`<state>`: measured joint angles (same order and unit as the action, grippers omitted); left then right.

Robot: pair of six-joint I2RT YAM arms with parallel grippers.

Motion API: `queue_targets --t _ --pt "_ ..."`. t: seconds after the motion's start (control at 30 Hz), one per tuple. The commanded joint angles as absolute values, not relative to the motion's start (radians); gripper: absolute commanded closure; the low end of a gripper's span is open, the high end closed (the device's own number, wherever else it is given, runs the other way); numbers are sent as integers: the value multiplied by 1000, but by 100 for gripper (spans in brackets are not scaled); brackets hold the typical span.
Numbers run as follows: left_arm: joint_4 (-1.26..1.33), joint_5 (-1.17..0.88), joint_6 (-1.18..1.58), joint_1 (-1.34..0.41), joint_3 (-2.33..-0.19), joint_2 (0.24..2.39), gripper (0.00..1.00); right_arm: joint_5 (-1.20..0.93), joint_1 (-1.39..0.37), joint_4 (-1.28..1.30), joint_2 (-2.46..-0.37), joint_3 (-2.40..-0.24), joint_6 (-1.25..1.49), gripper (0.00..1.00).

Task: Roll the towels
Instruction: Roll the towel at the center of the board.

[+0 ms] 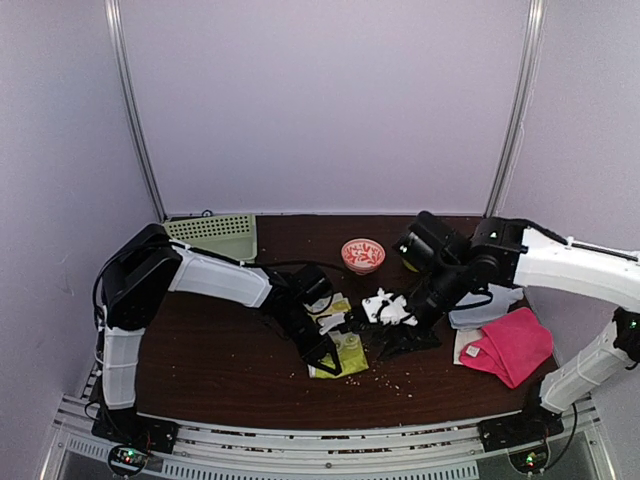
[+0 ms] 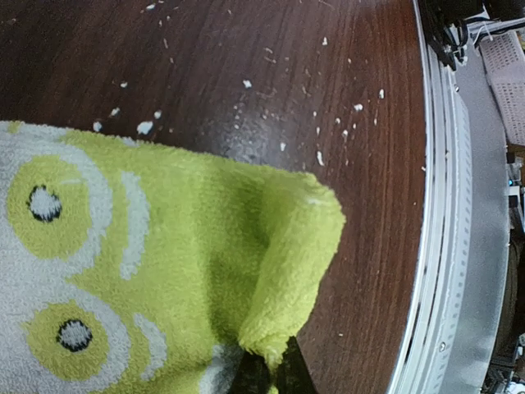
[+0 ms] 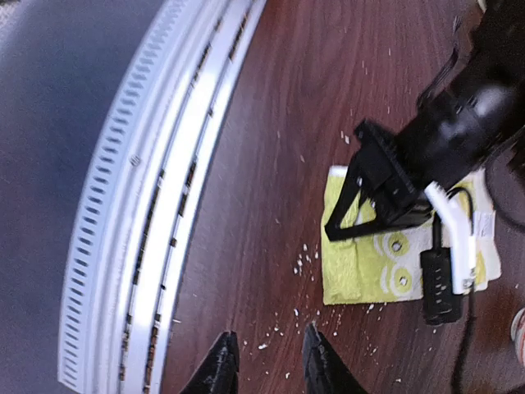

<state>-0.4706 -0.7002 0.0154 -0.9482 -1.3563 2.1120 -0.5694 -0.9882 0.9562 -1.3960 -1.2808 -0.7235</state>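
Observation:
I need to pinch the yellow towel's loose end by the crumbs with my right gripper, that end (image 1: 359,364) first and then roll, as my left gripper holds the towel's raised fold.
The yellow towel (image 2: 164,246) with a pale pattern lies on the dark table, one corner folded up. My left gripper (image 2: 269,373) is shut on that raised fold. In the top view the left gripper (image 1: 325,350) sits on the yellow towel (image 1: 350,352) at the table's middle. My right gripper (image 3: 269,361) is open and empty, just right of the towel over bare table; it also shows in the top view (image 1: 395,343). The yellow towel (image 3: 385,267) lies under the left gripper (image 3: 381,193) in the right wrist view. The pink towel (image 1: 512,345) and light blue towel (image 1: 487,308) lie at the right.
A green basket (image 1: 215,235) stands at the back left. A red and white bowl (image 1: 362,255) stands at the back middle. White crumbs (image 3: 308,263) are scattered on the table near the towel. The metal rail (image 3: 156,205) runs along the near edge.

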Motion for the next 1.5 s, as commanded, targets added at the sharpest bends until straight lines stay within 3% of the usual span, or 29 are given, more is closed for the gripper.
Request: queue_targets --t 0.0,0.27,0.43,0.77,1.0,1.23,1.47 --pt "-502 -738 66 -939 -1390 2174 100 -224 -1054 667 -1415 -1106 -715 71" --pt "-530 -739 91 -929 -1399 2211 100 -25 -1140 413 -1558 -969 -728 58" --pt "-529 -741 96 -924 -1396 2219 100 -21 -1145 254 -1578 -885 -791 57" --pt "-528 -729 90 -920 -1391 2221 100 3 -1144 222 -1685 -873 -870 59" --pt "-528 -729 81 -914 -1379 2211 100 16 -1137 255 -1767 -907 -862 72" --pt "-453 -730 86 -869 -1250 2060 72 -75 -1106 393 -1817 -964 -843 90" --pt "-283 -592 143 -813 -999 1777 55 -327 -1057 637 -1855 -1101 -764 94"
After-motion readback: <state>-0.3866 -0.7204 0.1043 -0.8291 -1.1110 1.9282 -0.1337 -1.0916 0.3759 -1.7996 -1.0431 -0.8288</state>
